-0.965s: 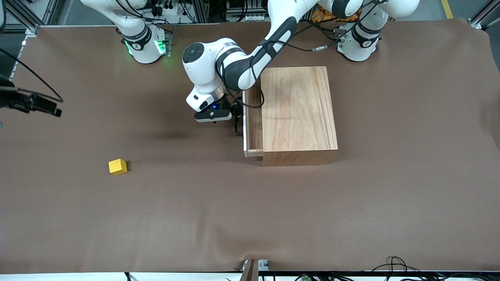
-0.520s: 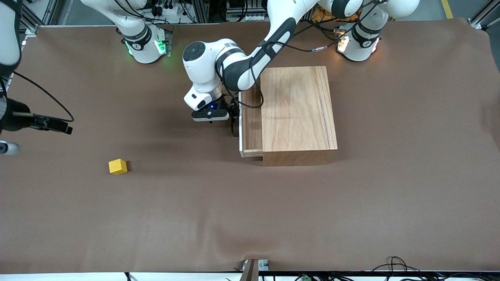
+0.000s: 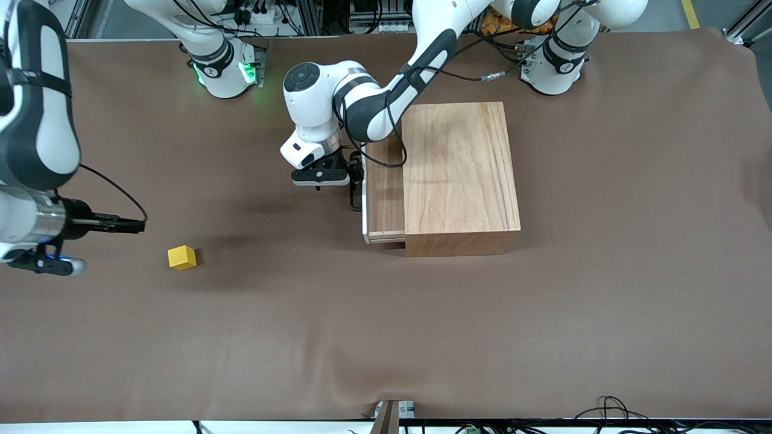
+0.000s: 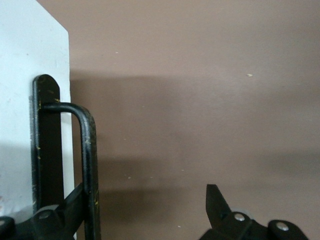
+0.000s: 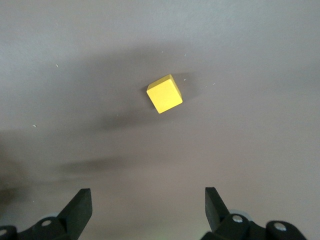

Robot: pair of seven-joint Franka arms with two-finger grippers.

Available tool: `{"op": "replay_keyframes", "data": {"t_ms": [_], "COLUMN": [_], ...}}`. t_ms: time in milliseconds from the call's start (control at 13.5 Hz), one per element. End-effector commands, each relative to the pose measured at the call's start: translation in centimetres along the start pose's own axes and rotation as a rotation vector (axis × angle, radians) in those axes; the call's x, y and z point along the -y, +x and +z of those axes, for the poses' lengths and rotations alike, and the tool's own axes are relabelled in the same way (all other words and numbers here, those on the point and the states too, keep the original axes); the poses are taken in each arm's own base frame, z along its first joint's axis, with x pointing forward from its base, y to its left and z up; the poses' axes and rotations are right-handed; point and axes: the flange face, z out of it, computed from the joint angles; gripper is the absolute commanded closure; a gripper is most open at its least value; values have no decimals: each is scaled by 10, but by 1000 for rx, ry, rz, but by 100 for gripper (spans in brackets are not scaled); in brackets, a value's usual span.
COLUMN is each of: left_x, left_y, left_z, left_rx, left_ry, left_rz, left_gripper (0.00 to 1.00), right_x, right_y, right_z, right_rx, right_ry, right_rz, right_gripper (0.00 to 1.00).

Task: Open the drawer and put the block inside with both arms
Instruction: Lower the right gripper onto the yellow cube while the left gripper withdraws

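Observation:
The yellow block's end (image 3: 174,259) (image 5: 166,97) farthest from the drawer should be gripped next by my right gripper, which will close on it and take it by two opposite sides.
The drawer (image 3: 383,191) stands partly pulled out of the wooden box (image 3: 461,175), its white front (image 3: 364,208) toward the right arm's end of the table. My left gripper (image 3: 356,179) is open at the black wire handle (image 3: 354,196). In the left wrist view one finger (image 4: 70,202) sits against the handle bar (image 4: 89,165) by the white front (image 4: 25,75), the other finger (image 4: 216,202) is well apart, and the gripper (image 4: 145,200) holds nothing. The yellow block (image 3: 181,257) lies on the table. My right gripper (image 3: 139,226) is open and empty in the air beside the block; the block shows in its wrist view (image 5: 164,93), past the gripper (image 5: 147,197).
The brown mat (image 3: 386,337) covers the table. The right arm's base (image 3: 223,69) and the left arm's base (image 3: 555,63) stand along the table's edge farthest from the front camera. Cables (image 3: 609,410) lie at the nearest edge.
The drawer has slid farther out of the box with my left gripper at its handle. My right arm has swung into view and its gripper has come close to the block.

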Motion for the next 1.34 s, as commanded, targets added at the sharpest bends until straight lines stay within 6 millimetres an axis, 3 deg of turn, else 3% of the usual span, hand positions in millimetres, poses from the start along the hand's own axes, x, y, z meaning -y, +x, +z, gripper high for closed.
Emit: {"op": "replay_keyframes", "data": {"t_ms": [0,149,223,297,371,446,520,594,668,817,965,1114,1262], "left_x": [-35,-38,-38,-37,-36,-36,-35,-35,-33,-27,-18,-7,29], "left_y": [-16,-14,-14,-12,-12,-11,-9,-6,-2,4,8,10,31], "left_z": [5,2,1,1,0,-2,-10,-18,-30,-52,-71,-90,-133], "left_rx": [8,-6,-6,-9,-8,-11,-12,-17,-23,-16,6,33,53], "left_ry": [-208,-247,-249,-247,-246,-248,-252,-259,-269,-250,-205,-153,-47], "left_rz": [-27,-56,-61,-63,-63,-64,-70,-81,-88,-93,-99,-105,-139], "left_gripper": [0,0,0,0,0,0,0,0,0,0,0,0,0], "right_x": [15,17,12,20,40,79,116,117,104,59,44,19,1], "right_y": [16,23,32,39,39,40,40,41,43,66,76,78,82], "right_z": [23,41,60,76,85,93,88,85,93,128,137,155,169], "right_rx": [42,70,88,104,116,93,27,11,27,49,4,0,-46], "right_ry": [0,2,8,5,-6,-27,-47,-50,-50,-33,-27,-18,-21], "right_rz": [-9,-1,5,-9,-41,-86,-135,-149,-132,-116,-273,-319,-477], "right_gripper": [0,0,0,0,0,0,0,0,0,0,0,0,0]}}
